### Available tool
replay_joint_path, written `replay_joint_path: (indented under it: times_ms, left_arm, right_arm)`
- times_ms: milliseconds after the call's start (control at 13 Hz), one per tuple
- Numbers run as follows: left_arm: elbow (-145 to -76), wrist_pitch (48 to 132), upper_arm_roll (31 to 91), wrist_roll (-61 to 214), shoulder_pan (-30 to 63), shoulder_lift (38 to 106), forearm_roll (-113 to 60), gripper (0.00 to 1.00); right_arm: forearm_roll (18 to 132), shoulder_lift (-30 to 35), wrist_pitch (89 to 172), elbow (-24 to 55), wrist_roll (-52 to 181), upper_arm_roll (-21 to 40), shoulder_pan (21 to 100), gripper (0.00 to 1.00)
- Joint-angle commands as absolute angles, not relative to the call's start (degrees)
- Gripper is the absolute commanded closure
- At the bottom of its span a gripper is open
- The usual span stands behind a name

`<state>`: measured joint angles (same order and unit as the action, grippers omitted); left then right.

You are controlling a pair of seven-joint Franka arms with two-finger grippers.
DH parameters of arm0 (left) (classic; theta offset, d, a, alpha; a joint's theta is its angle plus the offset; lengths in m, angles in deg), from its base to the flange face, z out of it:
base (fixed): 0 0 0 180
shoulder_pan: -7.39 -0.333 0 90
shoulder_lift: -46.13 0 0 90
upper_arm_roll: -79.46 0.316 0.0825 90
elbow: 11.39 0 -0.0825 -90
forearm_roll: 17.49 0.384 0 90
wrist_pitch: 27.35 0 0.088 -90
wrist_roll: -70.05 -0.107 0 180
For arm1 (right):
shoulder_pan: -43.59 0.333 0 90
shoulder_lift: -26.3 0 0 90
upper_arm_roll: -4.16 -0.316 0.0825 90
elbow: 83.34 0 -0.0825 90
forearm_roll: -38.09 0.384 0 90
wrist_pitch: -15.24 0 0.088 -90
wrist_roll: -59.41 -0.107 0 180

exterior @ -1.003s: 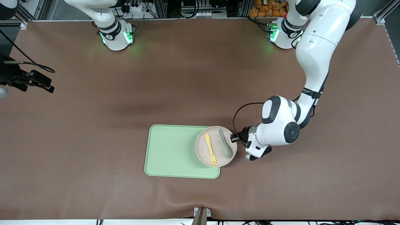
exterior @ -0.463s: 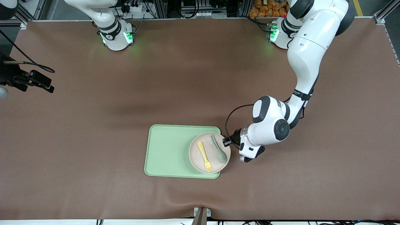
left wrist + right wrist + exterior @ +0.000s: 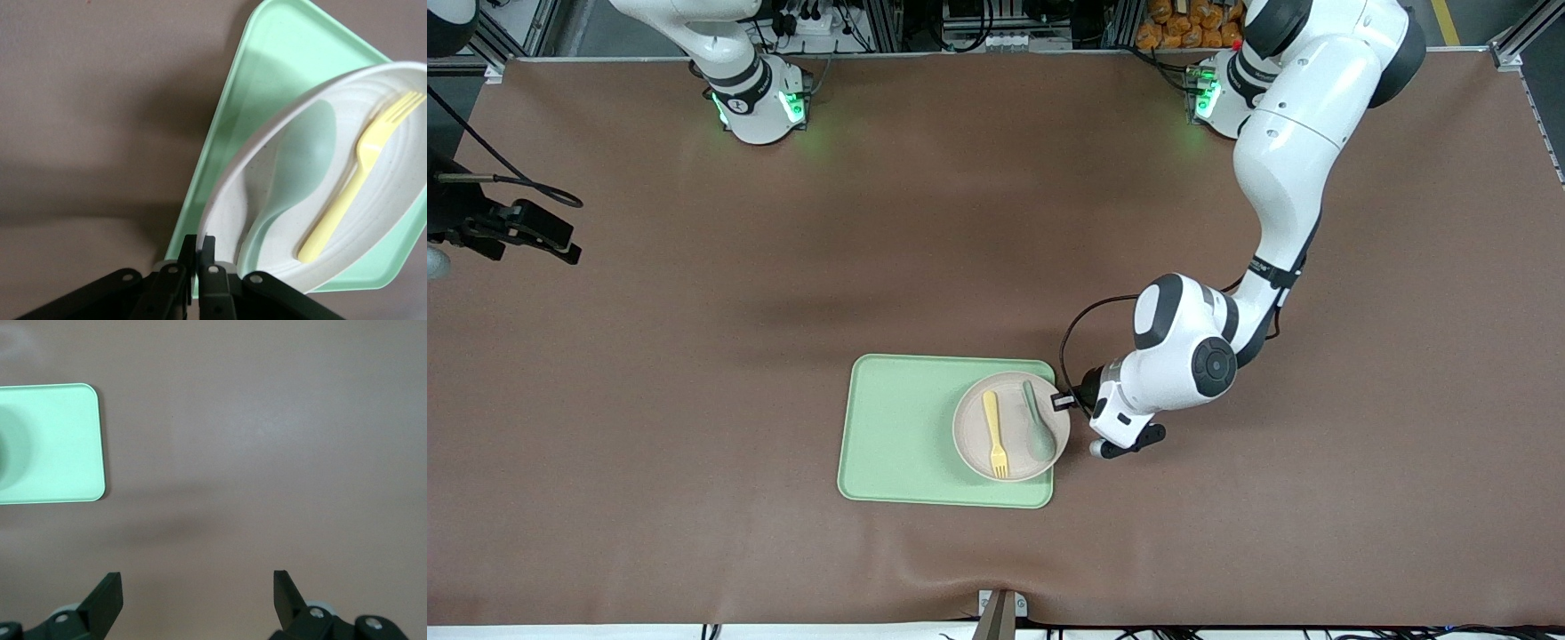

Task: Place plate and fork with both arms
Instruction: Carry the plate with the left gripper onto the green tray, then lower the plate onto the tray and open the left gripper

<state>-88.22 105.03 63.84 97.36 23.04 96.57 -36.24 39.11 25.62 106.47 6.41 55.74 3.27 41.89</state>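
Observation:
Next, my left gripper sets the plate down flat on the light green tray's end (image 3: pixel 999 430) (image 3: pixel 295 163) nearest to it, inside the tray's rim. The plate is now held over that tray.
My left gripper (image 3: pixel 1064 402) is shut on the rim of the pale beige-pink plate (image 3: pixel 971 431). It holds the plate over the light green tray (image 3: pixel 898 427), at the tray's end toward the left arm. I cannot tell whether the plate touches the tray. The yellow fork (image 3: pixel 993 434) and a grey-green spoon (image 3: pixel 1037 427) lie side by side in the plate. The left wrist view shows the gripper (image 3: pixel 199 243) pinching the plate (image 3: pixel 400 193), with the fork (image 3: pixel 347 193) and spoon (image 3: pixel 300 160) in it. My right gripper (image 3: pixel 197 587) is open and empty, over bare table at the right arm's end.
The brown mat (image 3: pixel 694 373) covers the table. The half of the tray toward the right arm is bare; it also shows in the right wrist view (image 3: pixel 53 440). A cable loops from the left wrist (image 3: pixel 1080 329). A small mount (image 3: pixel 1000 609) sits at the table's near edge.
My left gripper has carried the plate, with fork and spoon, toward the right arm's end, from overhanging the tray's edge to almost wholly over the tray. The right arm has not moved.

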Motion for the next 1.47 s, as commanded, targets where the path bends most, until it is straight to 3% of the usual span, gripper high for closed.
replay_joint_path:
  times_ms: [0,617,694,771,848,926,1388]
  left_arm:
    - [-86.1,106.8,64.2,92.4,23.6,98.6,-36.8,1.0]
    - [-85.3,112.9,64.2,87.4,25.1,101.2,-36.8,1.0]
    - [-85.3,112.9,64.2,87.5,25.3,101.2,-36.8,0.91]
    - [-85.3,113.0,64.2,87.6,25.4,101.4,-36.8,0.67]
    - [-85.3,113.3,64.3,87.5,25.6,101.7,-36.7,0.17]
    - [-85.5,115.3,64.3,87.7,26.2,102.0,-36.7,0.0]
    - [-86.1,115.8,64.5,88.3,25.3,99.6,-36.6,0.0]
  right_arm:
    - [39.3,25.2,105.9,5.4,56.5,2.3,40.4,0.0]
    - [39.3,25.2,105.9,5.4,56.5,2.3,40.3,0.0]
    - [39.3,25.2,105.9,5.4,56.5,2.3,40.4,0.0]
    - [39.3,25.2,105.8,5.5,56.5,2.3,40.4,0.0]
    - [39.3,25.2,105.9,5.4,56.5,2.3,40.3,0.0]
    - [39.3,25.2,105.9,5.4,56.5,2.3,40.3,0.0]
    - [39.4,24.7,106.1,5.4,56.6,2.2,40.5,0.0]
